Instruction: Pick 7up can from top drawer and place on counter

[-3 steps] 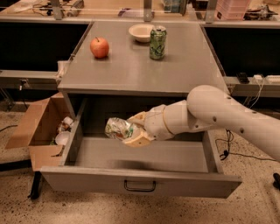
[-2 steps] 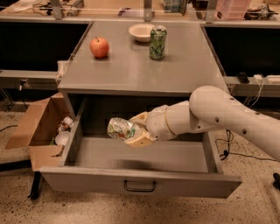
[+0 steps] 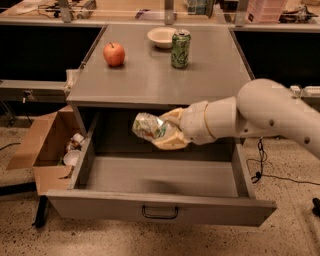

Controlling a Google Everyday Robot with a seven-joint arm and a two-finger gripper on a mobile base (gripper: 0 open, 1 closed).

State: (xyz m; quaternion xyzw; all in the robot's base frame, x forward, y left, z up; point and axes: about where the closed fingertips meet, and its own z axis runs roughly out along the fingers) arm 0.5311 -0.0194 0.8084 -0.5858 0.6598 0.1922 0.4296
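Observation:
My gripper will let go of the 7up can on the counter (image 3: 195, 73) just in front of the dark green can.
The 7up can (image 3: 147, 127), silvery-white with green patches and dented, is held on its side in my gripper (image 3: 162, 131). The gripper is shut on it and holds it above the open top drawer (image 3: 160, 207), just below the front edge of the counter (image 3: 150, 82). The white arm reaches in from the right. The drawer is pulled out, with a grey front panel and a small dark handle (image 3: 160, 213). The drawer floor below the can is bare.
On the counter stand a red apple (image 3: 114, 54), a white bowl (image 3: 161, 37) and a dark green can (image 3: 180, 48). An open cardboard box (image 3: 47, 145) with rubbish sits left of the drawer. A tan bench (image 3: 125, 10) runs behind.
The gripper has lifted the 7up can higher and slightly to the right, from mid-drawer height up to just under the counter's front edge.

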